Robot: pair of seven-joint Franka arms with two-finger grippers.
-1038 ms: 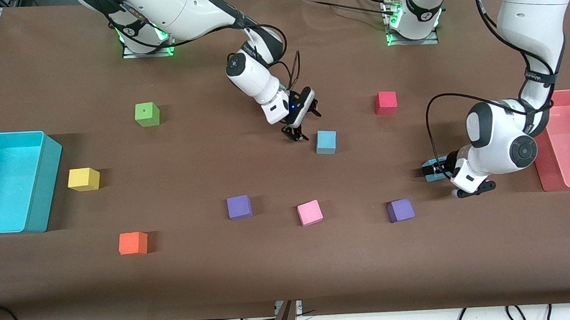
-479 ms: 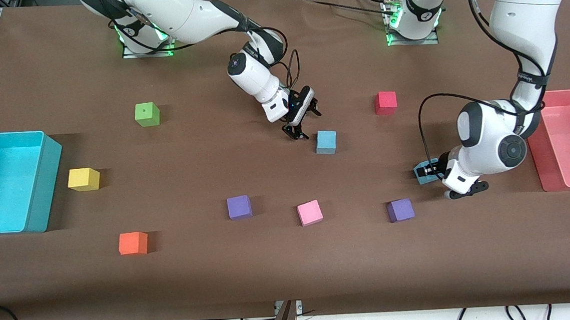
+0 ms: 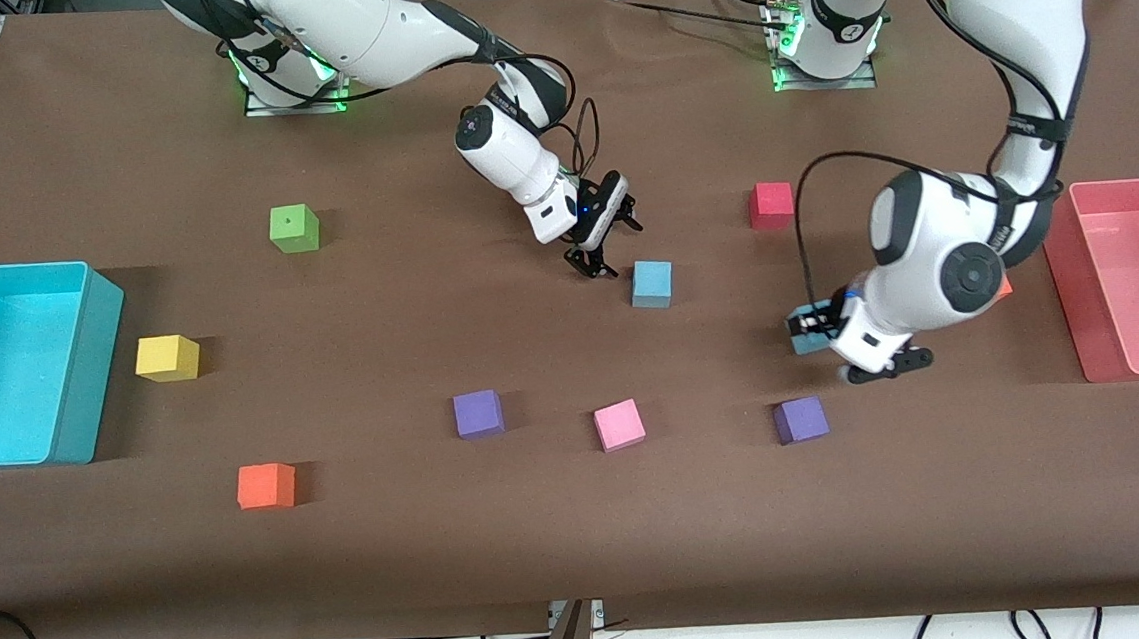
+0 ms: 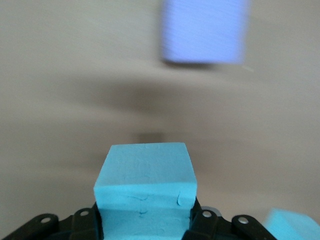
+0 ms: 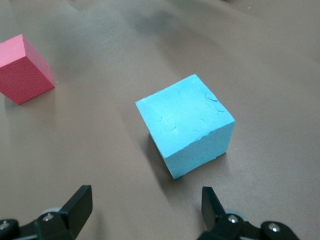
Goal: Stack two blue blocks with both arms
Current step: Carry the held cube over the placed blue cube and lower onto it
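Next, I let go of the blue block in my left gripper, now held just above the table, on top of the other blue block (image 3: 652, 279) (image 4: 295, 226) near the middle of the table.
One blue block (image 3: 651, 284) rests on the table near the middle; it also shows in the right wrist view (image 5: 187, 125). My right gripper (image 3: 606, 248) hangs just beside and above it, open and empty, with its fingers (image 5: 75, 205) spread short of the block. My left gripper (image 3: 816, 325) is shut on the second blue block (image 3: 798, 343) and holds it just above the table, over the spot between the red cube and a purple cube. In the left wrist view this block (image 4: 145, 180) sits between the jaws.
A cyan bin (image 3: 76, 284) stands at the right arm's end and a pink bin (image 3: 1061, 255) at the left arm's end. Loose cubes: green (image 3: 294, 228), yellow (image 3: 167, 358), two orange (image 3: 265, 485), purple (image 3: 478, 413), pink (image 3: 619, 424), purple (image 3: 800, 421), red (image 3: 771, 204).
My left arm has carried its blue block away from the pink bin toward the middle of the table. My right gripper has barely moved.
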